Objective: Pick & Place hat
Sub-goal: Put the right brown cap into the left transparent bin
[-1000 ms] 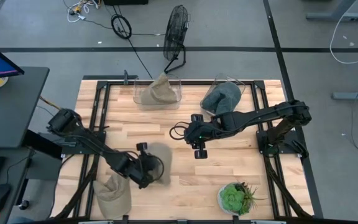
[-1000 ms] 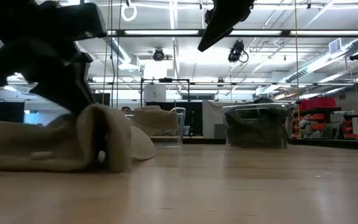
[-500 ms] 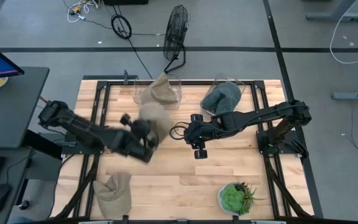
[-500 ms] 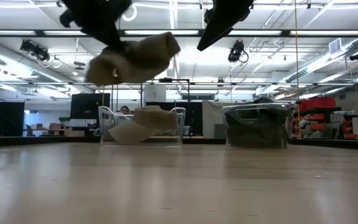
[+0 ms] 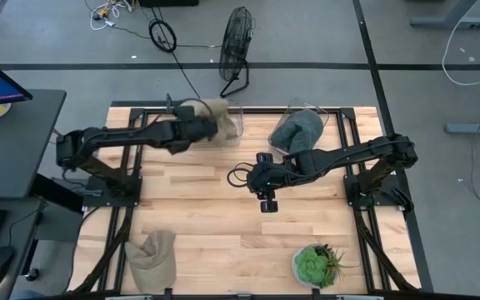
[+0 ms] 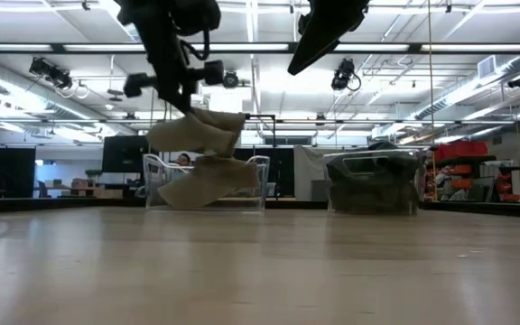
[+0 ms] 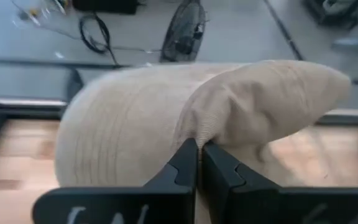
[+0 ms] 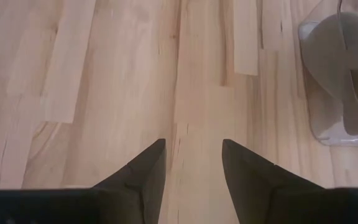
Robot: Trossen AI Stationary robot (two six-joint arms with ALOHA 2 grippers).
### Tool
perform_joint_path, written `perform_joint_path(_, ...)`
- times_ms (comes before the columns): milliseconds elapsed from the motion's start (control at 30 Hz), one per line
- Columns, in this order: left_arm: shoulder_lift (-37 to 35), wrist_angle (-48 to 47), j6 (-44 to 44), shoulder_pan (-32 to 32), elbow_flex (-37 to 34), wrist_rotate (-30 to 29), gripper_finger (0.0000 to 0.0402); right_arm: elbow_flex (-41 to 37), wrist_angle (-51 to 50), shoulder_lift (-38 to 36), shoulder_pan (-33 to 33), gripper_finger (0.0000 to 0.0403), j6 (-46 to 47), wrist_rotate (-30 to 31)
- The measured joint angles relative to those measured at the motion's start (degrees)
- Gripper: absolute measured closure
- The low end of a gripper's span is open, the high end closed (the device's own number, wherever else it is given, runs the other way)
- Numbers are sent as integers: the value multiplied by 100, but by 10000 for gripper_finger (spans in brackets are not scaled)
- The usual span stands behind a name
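Next, I release the tan hat from my left gripper over the other tan hat in the clear bin (image 5: 226, 126) by the fan.
A tan hat (image 5: 213, 109) hangs from my left gripper (image 5: 195, 128), which is shut on it above the clear bin (image 5: 234, 127) at the table's far edge. In the low view the hat (image 6: 197, 134) dangles clear just over another tan hat (image 6: 204, 185) lying in that bin (image 6: 262, 181). A third tan hat (image 5: 152, 258) lies at the near left corner. My right gripper (image 5: 267, 202) hovers open over the table's middle, holding nothing. My left gripper (image 7: 199, 144) pinches a raised fold of the tan hat's cloth (image 7: 207, 127) between its two fingers. The hat is lifted clear and hangs below the fingers (image 6: 181, 86), its crown bulging on either side of the pinch.
A second clear bin (image 5: 315, 112) holds grey-green hats (image 5: 295, 132) at the far right, seen also in the right wrist view (image 8: 344, 81). A potted plant (image 5: 315, 265) stands at the near right edge. Bare wood (image 5: 223, 217) spreads between the arms.
My left gripper has lifted the tan hat off the table near the near-left part, carried it up and toward the far edge, and now holds it over the clear bin. The hat went from lying on the wood to hanging clear. My right arm kept still.
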Motion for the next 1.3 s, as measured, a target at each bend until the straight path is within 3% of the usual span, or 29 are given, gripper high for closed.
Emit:
perform_joint_path(200, 278, 1204, 76, 379, -117, 456, 386, 0, -90, -2, 0, 242, -2, 0)
perform_joint_path(767, 1898, 963, -382, 555, -98, 887, 384, 0, -370, -2, 0, 242, -3, 0)
perform_joint_path(1000, 1853, 973, 895, 583, -57, 1031, 359, 0, -410, -2, 0, 242, -2, 0)
perform_joint_path(1300, 1070, 220, 2515, 422, 455, 1543, 273, 0, -536, -2, 2, 242, 454, 0)
